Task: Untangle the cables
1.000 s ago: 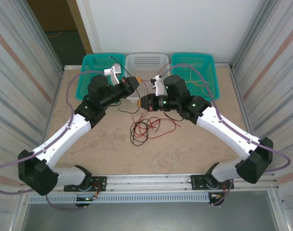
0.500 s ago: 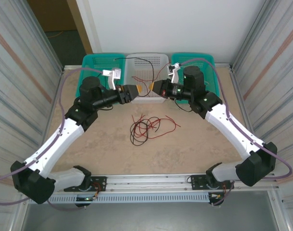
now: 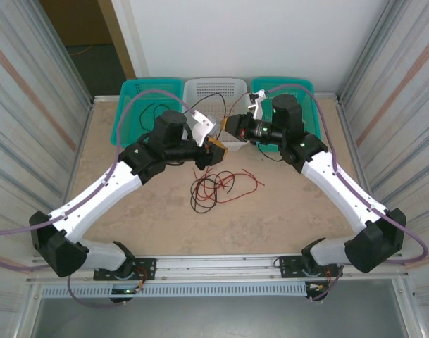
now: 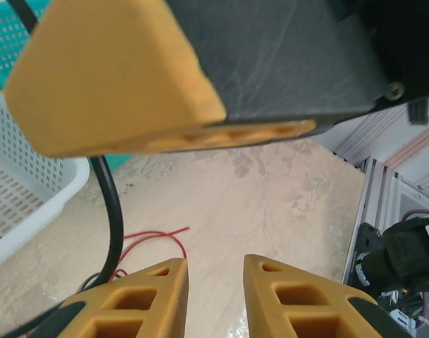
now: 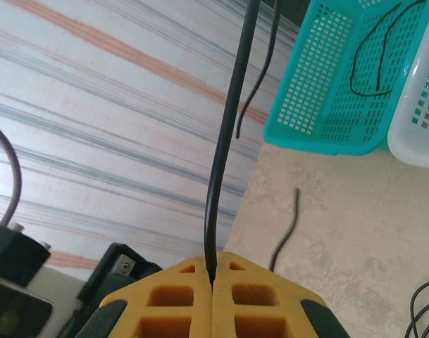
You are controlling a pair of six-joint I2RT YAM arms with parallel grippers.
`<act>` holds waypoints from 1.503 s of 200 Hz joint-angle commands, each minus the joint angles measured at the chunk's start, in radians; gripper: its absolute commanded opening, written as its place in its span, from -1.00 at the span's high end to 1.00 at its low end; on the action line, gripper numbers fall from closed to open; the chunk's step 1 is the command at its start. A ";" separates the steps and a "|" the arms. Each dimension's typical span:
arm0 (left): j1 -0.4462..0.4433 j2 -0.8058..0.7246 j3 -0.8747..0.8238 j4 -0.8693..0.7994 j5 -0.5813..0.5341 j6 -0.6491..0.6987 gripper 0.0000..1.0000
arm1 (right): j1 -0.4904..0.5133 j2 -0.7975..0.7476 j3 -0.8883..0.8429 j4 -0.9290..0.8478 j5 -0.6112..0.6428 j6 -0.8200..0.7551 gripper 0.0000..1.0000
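The black cable from my right gripper runs outside the open fingers of my left gripper. So I should back my left gripper off and close it around the cable (image 4: pixel 113 208).
A tangle of red and black cables (image 3: pixel 210 189) lies on the table's middle. My right gripper (image 3: pixel 226 127) hangs in front of the white basket, shut on a black cable (image 3: pixel 213 96) that arcs up over it. In the right wrist view that black cable (image 5: pixel 225 141) rises straight out of the shut gripper (image 5: pixel 213 271). My left gripper (image 3: pixel 218 149) sits just below the right one and is open; in the left wrist view the gripper (image 4: pixel 215 262) has nothing between its fingers. A black cable (image 4: pixel 115 211) runs down left of it, with a red cable (image 4: pixel 151 236) on the table.
Three baskets stand along the back: a teal basket (image 3: pixel 151 80) on the left with a black cable (image 5: pixel 372 56) in it, a white basket (image 3: pixel 214 80) in the middle and a teal basket (image 3: pixel 306 82) on the right. Corrugated walls close both sides.
My left arm has swung right and down until its gripper is just under the right gripper, its jaws narrower than half a second ago. The right gripper has stayed shut on the black cable.
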 commanded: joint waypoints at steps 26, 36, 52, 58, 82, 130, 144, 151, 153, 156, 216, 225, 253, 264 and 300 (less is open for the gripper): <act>-0.007 -0.029 -0.070 0.048 -0.055 -0.052 0.76 | -0.012 -0.039 -0.011 0.046 -0.021 0.035 1.00; -0.007 -0.036 -0.092 0.078 -0.057 -0.083 0.87 | -0.012 -0.038 -0.014 0.054 -0.022 0.038 1.00; -0.007 -0.044 -0.124 0.130 -0.058 -0.141 0.99 | -0.013 -0.039 -0.026 0.083 -0.026 0.049 1.00; -0.007 -0.043 -0.128 0.144 -0.057 -0.159 1.00 | -0.014 -0.043 -0.035 0.097 -0.024 0.056 1.00; -0.007 -0.033 -0.112 0.160 -0.031 -0.213 1.00 | -0.017 -0.047 -0.055 0.110 -0.013 0.063 1.00; 0.003 -0.138 -0.057 0.058 -0.160 -0.050 -0.09 | -0.021 -0.052 -0.053 0.053 -0.011 0.032 1.00; 0.030 -0.161 -0.073 0.066 -0.168 -0.028 -0.06 | -0.021 -0.048 -0.054 0.051 -0.018 0.032 1.00; 0.043 -0.160 -0.063 0.049 -0.170 -0.020 -0.04 | -0.020 -0.045 -0.053 0.050 -0.019 0.032 1.00; 0.047 -0.157 -0.058 0.042 -0.171 -0.018 -0.04 | -0.019 -0.045 -0.052 0.050 -0.021 0.032 1.00; 0.052 -0.155 -0.049 0.030 -0.173 -0.015 -0.04 | -0.020 -0.045 -0.052 0.049 -0.022 0.033 1.00; 0.072 -0.075 -0.016 0.022 -0.062 0.056 -0.25 | -0.008 -0.040 -0.045 0.070 -0.042 0.043 1.00; 0.073 -0.056 -0.012 0.021 -0.059 0.058 -0.18 | -0.006 -0.043 -0.046 0.075 -0.041 0.046 1.00; 0.076 -0.026 -0.013 0.046 -0.037 0.056 0.04 | -0.002 -0.044 -0.046 0.076 -0.046 0.048 1.00; 0.076 -0.020 -0.017 0.060 -0.031 0.048 0.10 | 0.001 -0.043 -0.051 0.077 -0.044 0.047 1.00; 0.076 -0.010 -0.043 0.108 -0.015 -0.001 0.56 | 0.003 -0.045 -0.069 0.110 -0.031 0.064 1.00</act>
